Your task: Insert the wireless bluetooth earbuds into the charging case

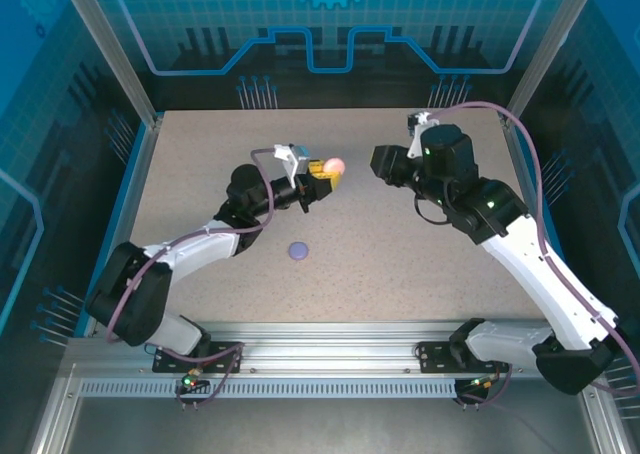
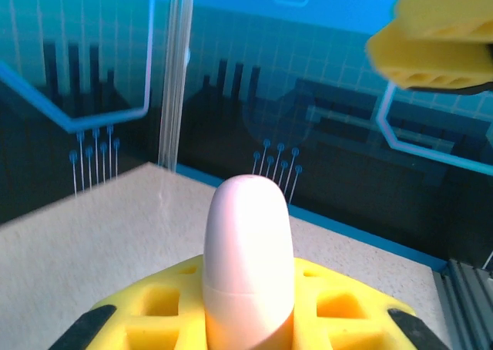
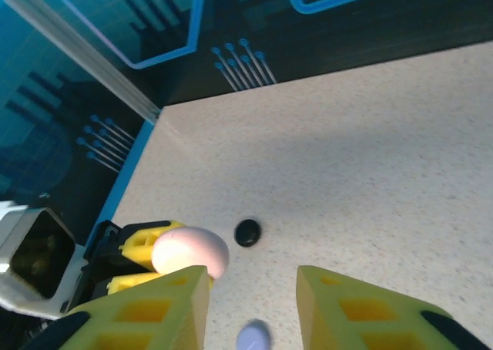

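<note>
The robot's left gripper should release the pink case on the table [image 1: 358,223] between the lilac case and the right gripper.
A closed pale pink charging case [image 2: 248,257] stands on edge between the yellow fingers [image 2: 154,307] of my left gripper [image 1: 327,173], which is shut on it above the middle of the table. The same pink case [image 3: 190,251] appears just left of my right gripper [image 3: 250,304], whose jaws stand apart with nothing between them. One of the right gripper's yellow fingers [image 2: 439,42] hangs at the upper right of the left wrist view. My right gripper [image 1: 379,161] faces the pink case [image 1: 334,164] from a short gap away. The earbuds are out of view.
A round lilac case [image 1: 299,250] lies on the speckled table [image 1: 420,264] in front of the left arm. A small black round case [image 3: 247,232] lies on the table beyond the right fingers. Blue enclosure walls and metal posts [image 1: 110,49] border the table.
</note>
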Controlling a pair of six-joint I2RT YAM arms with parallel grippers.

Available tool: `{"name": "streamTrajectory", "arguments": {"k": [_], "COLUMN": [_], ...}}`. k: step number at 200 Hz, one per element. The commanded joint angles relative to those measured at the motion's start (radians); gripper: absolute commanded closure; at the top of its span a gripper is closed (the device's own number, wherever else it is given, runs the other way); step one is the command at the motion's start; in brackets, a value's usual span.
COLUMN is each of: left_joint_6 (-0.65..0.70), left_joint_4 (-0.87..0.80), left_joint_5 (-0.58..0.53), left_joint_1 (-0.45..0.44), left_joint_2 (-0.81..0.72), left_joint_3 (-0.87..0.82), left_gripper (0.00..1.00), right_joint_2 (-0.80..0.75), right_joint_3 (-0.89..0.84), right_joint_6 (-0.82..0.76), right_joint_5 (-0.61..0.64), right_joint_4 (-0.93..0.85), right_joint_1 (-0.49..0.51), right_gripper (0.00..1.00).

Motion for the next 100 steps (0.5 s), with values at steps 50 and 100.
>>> {"name": "streamTrajectory", "arguments": {"k": [50,100], "left_joint_6": [-0.451,-0.526], "left_joint_4": [0.102,0.117], "left_joint_5": [-0.033,-0.066], "left_joint_1": [-0.045,-0.071], "left_joint_2": [0.343,0.518], "left_joint_3": [0.004,0.059], "left_gripper": [1.00,0.96], "right_joint_2": [-0.007,0.013], "right_joint_3": [-0.284,-0.295], "right_joint_6": [0.040,0.031], "right_joint_5": [0.096,0.102], "right_joint_4": [0.062,0.053], "right_joint_1": [-0.023,-0.027], "right_gripper": [0.47,0.43]}}
